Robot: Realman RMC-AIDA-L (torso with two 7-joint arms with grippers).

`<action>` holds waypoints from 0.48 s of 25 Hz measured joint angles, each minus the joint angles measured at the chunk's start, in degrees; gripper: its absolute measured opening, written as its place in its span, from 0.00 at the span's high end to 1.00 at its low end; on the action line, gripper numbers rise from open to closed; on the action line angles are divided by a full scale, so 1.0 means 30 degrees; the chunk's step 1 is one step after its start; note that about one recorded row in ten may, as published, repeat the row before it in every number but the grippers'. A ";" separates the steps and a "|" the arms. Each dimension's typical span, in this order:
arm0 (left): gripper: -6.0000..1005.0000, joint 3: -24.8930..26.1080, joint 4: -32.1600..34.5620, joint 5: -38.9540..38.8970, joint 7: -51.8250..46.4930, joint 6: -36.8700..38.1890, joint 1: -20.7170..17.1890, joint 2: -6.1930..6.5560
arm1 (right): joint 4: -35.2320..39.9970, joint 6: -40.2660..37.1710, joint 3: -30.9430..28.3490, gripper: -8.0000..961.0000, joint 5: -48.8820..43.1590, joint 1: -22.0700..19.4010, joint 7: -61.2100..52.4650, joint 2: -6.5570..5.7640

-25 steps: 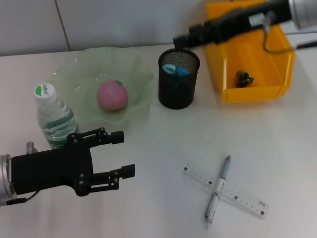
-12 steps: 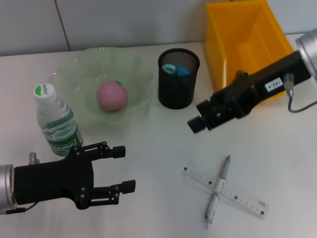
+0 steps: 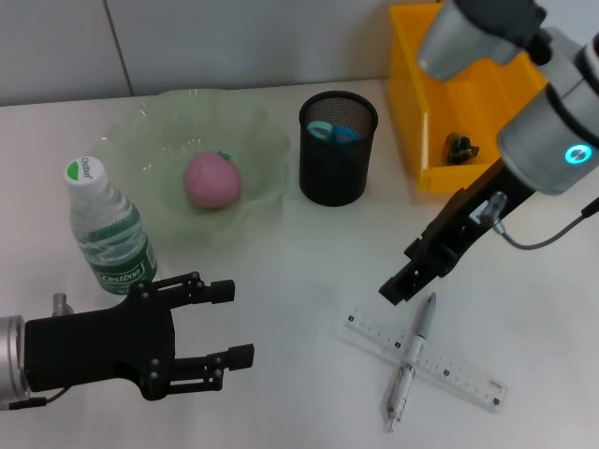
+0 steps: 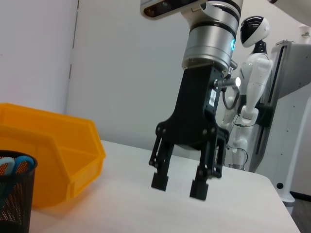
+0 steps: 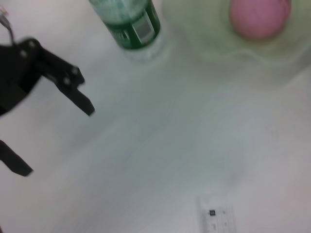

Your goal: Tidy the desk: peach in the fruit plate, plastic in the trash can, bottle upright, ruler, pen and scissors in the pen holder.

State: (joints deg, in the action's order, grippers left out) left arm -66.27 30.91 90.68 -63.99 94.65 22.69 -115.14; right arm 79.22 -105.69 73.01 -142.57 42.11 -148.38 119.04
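Observation:
My right gripper needs to grip the clear ruler next at its end [image 3: 358,325] [image 5: 214,209] nearest the black pen holder, while the silver pen is left for later.
A silver pen [image 3: 418,332] lies crossed over a clear ruler [image 3: 468,379] on the white desk at the front right. My right gripper [image 3: 398,285] is open and empty, hanging just above and left of the pen's tip; it also shows in the left wrist view [image 4: 179,184]. A pink peach [image 3: 211,181] sits in the green fruit plate [image 3: 140,131]. The water bottle [image 3: 108,229] stands upright. Blue-handled scissors [image 3: 333,132] stand in the black mesh pen holder [image 3: 337,173]. A dark plastic scrap [image 3: 460,147] lies in the yellow bin [image 3: 426,103]. My left gripper [image 3: 236,323] is open and empty at the front left.
In the right wrist view I see the bottle [image 5: 133,24], the peach [image 5: 260,17], the left gripper's fingers [image 5: 73,90] and the ruler's end [image 5: 216,218]. The bin [image 4: 48,160] and pen holder [image 4: 12,194] show in the left wrist view.
My right arm has swung from over the yellow bin down and forward to just above the pen and ruler. My left gripper has drifted slightly toward the front edge.

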 joint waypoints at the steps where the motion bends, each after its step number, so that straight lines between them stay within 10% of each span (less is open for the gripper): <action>1: 0.21 0.0001 0.0001 0.0003 0.0000 -0.0001 -0.0015 0.0000 | 0.0000 0.0000 0.0000 0.28 0.0000 0.0000 0.0000 0.0000; 12: 0.21 -0.0028 -0.0076 0.0009 0.0058 0.0000 -0.0035 0.0000 | -0.1835 0.2088 0.2858 0.27 -0.0607 0.0673 -0.1193 0.0021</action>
State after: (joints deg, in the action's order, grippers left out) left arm -66.35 30.68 90.71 -63.81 94.65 22.58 -115.14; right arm 73.72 -99.43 81.58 -144.39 44.13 -151.96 119.10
